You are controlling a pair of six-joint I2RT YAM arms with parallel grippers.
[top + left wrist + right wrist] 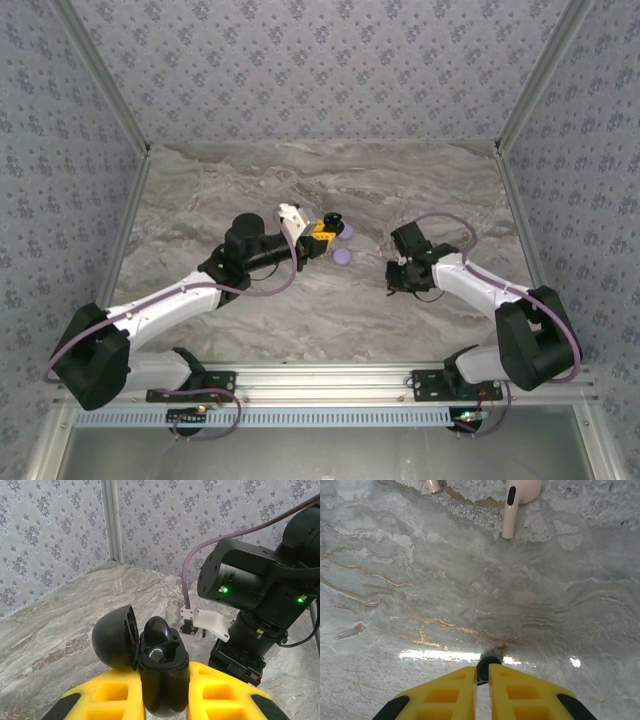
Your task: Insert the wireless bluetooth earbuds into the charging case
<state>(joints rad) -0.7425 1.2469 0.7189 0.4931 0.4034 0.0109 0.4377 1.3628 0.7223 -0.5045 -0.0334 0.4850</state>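
I need to open and take the jutting black earbud deeper (pixel 483 676) between my right fingers before going to the case, as its round head sticks out past them.
My left gripper (pixel 164 682) is shut on the black charging case (pixel 162 675) and holds it upright above the table. The case's lid (pixel 112 640) is swung open to the left. One black earbud (pixel 157 631) sits in the case, and the well beside it is empty. In the top view, this gripper (pixel 322 232) and the case (pixel 333 223) are mid-table. My right gripper (pixel 483 672) points down at the marble, shut on a small black earbud (pixel 487 664) pinched between its yellow fingertips. From above, the right gripper (pixel 400 278) is right of centre.
Two pinkish stemmed earbuds (pixel 512 502) (pixel 434 485) lie on the marble beyond my right gripper. Two pale purple discs (pixel 343 256) (pixel 348 232) lie just right of the case. The right arm's wrist (pixel 260 605) is close in front of the left gripper.
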